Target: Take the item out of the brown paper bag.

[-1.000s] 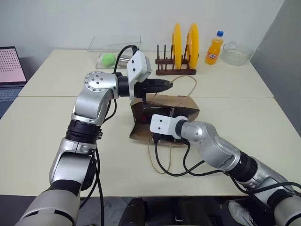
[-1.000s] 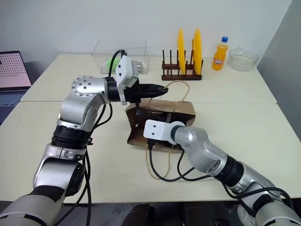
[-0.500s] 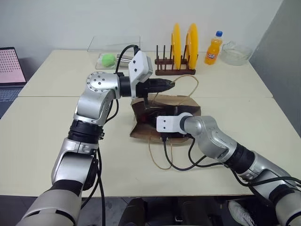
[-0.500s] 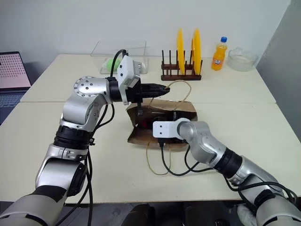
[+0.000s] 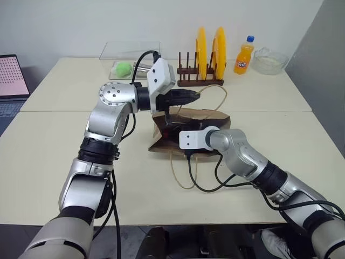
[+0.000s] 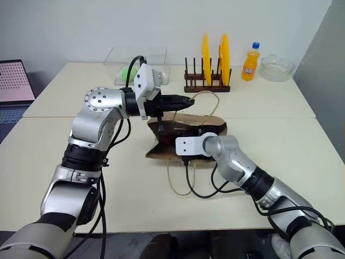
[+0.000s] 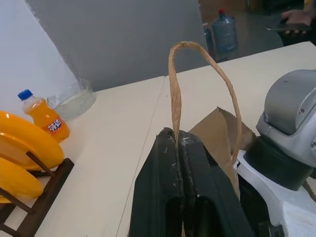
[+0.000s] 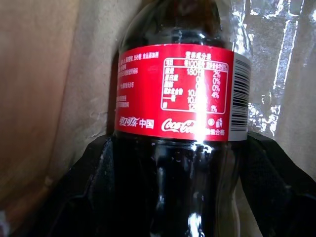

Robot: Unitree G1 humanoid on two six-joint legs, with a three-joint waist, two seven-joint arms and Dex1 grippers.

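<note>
The cola bottle, still inside the paper bag, will be let go by my right gripper on the table (image 5: 244, 136) next to the paper bag, in line with the orange soda bottle.
The brown paper bag (image 5: 213, 116) lies on its side in the middle of the table, its mouth facing me. My left gripper (image 5: 195, 97) hovers just above it, shut on one cord handle (image 7: 197, 49) and holding that loop up. The other handle (image 5: 180, 172) trails loose over the table. My right gripper (image 8: 180, 148) reaches in through the bag's mouth. Inside, the item (image 8: 175, 98), a cola bottle with a red label, sits between its two fingers (image 8: 94, 187), which press against both sides of it.
Along the back of the table stand an orange soda bottle (image 5: 244, 55), a wooden rack with two yellow plates (image 5: 210, 59), a glass bowl (image 5: 269, 59) and a clear box holding a green ball (image 5: 125, 67). A laptop (image 5: 11, 81) sits at the far left.
My right gripper has pushed further into the bag and its fingers have drawn in around the bottle. The left gripper has kept still on the handle.
</note>
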